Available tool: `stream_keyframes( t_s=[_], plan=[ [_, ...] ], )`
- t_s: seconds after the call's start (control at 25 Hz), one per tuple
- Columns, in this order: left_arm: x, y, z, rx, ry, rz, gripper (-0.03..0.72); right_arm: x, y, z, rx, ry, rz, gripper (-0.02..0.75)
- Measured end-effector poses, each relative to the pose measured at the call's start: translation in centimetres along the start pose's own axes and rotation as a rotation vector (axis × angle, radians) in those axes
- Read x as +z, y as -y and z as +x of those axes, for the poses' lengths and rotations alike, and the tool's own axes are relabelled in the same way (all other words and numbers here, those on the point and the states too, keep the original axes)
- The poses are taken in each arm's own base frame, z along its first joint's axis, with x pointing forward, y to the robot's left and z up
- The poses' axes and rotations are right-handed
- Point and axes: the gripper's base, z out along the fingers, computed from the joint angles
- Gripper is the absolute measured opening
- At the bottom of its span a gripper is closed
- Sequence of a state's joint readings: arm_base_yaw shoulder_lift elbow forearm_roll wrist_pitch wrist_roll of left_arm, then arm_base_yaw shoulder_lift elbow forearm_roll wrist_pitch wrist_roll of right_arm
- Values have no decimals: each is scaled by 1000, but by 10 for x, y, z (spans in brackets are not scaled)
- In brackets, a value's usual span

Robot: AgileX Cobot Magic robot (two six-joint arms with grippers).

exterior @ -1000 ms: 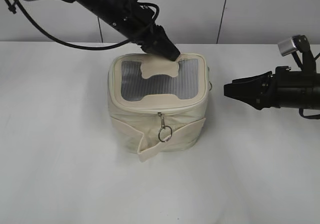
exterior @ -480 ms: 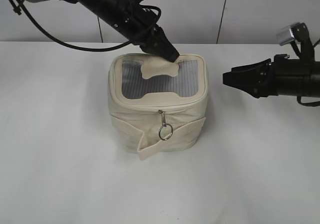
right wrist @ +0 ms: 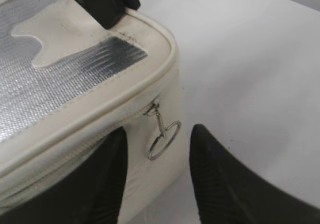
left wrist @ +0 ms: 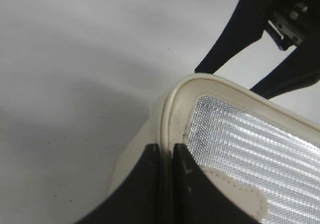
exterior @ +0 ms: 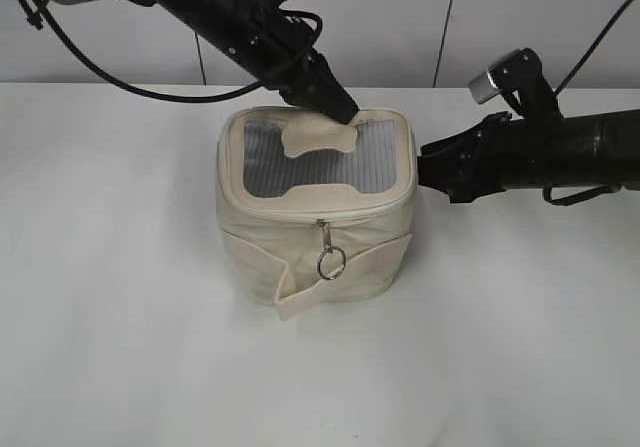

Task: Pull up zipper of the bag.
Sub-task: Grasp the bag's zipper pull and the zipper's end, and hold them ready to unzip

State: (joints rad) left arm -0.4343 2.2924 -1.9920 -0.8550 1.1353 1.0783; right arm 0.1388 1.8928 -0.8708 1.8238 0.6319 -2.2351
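Open right fingers are level with the dangling silver ring, so they should rise and pinch the pull [right wrist: 158, 117] near its slider.
The cream boxy bag [exterior: 300, 252] stands mid-table, with its grey ribbed top panel and bone-shaped patch [exterior: 318, 139] facing up. My left gripper [exterior: 338, 109] is shut on the piping of the bag's back rim [left wrist: 172, 116]. The jaws [left wrist: 166, 156] pinch that rim in the left wrist view. My right gripper [exterior: 428, 164] is open at the bag's right side. Its fingers [right wrist: 159, 133] straddle a silver ring pull [right wrist: 164, 140] that hangs from a slider on the zipper track [right wrist: 75, 149]. A second slider with a ring pull [exterior: 331, 261] hangs on the bag's front.
The white table [exterior: 120, 347] runs around the bag, with a white wall behind it. A cream strap [exterior: 300, 302] sticks out low on the bag's front. The left arm's cable [exterior: 110, 72] loops above the back left of the table.
My right gripper has moved left from well clear of the bag to its right side, and its open jaws are now around the side ring pull. The left gripper and the bag have stayed put.
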Motion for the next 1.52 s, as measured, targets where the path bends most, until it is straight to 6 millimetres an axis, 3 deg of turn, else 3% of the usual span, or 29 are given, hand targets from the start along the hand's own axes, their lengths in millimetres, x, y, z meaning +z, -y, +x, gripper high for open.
stream_keyframes(
  t_s=[0.52,0.68,0.84,1.0,1.08,1.16,1.44,1.52],
  plan=[
    [0,0,0,0,-2,-1,38,18,2,17,39,-47,-26,378],
    [0,0,0,1,-2,-1,38,23,5,14,28,-42,-28,376],
    [0,-1,0,0,-2,-3,38,27,7,7,4,-43,-8,269],
    [0,-1,0,0,-2,-3,37,29,6,4,-6,-47,0,243],
    [0,-1,0,0,-2,-3,37,30,4,4,-5,-48,-3,69],
    [0,-1,0,0,-2,-3,37,30,4,4,6,-47,-5,8],
    [0,-1,0,0,-2,-3,37,30,4,7,66,-81,-5,8],
    [0,-1,0,0,-2,-3,37,29,7,10,86,-116,29,39]
  ],
)
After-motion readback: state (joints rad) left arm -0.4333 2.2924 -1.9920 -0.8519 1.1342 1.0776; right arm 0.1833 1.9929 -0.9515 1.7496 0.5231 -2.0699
